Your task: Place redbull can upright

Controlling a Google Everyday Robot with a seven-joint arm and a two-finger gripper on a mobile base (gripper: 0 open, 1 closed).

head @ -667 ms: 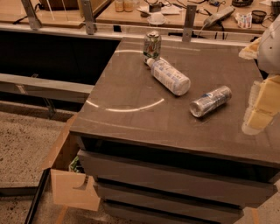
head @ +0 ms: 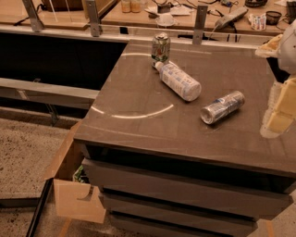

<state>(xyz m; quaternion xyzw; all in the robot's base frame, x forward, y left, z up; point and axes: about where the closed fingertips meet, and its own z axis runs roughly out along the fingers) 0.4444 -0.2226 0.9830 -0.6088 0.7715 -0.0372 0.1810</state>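
Note:
The fingers of my gripper need to close on the back end of the redbull can (head: 237, 99), opposite the can's shiny end.
The redbull can (head: 223, 107), slim and silver-and-blue, lies on its side on the grey cabinet top (head: 138, 92), right of the middle, its shiny end toward the front left. My gripper (head: 280, 109) hangs at the right edge of the view, to the right of the can and apart from it. Nothing is held in it.
A clear plastic bottle with a white label (head: 178, 81) lies on its side behind the can. A green-and-white can (head: 161, 47) stands upright at the back. An open cardboard box (head: 69, 185) sits on the floor at the cabinet's left. A cluttered wooden bench (head: 185, 14) runs behind.
The view has not shifted. The can, the bottle and the green can lie where they were. My gripper stays at the right edge.

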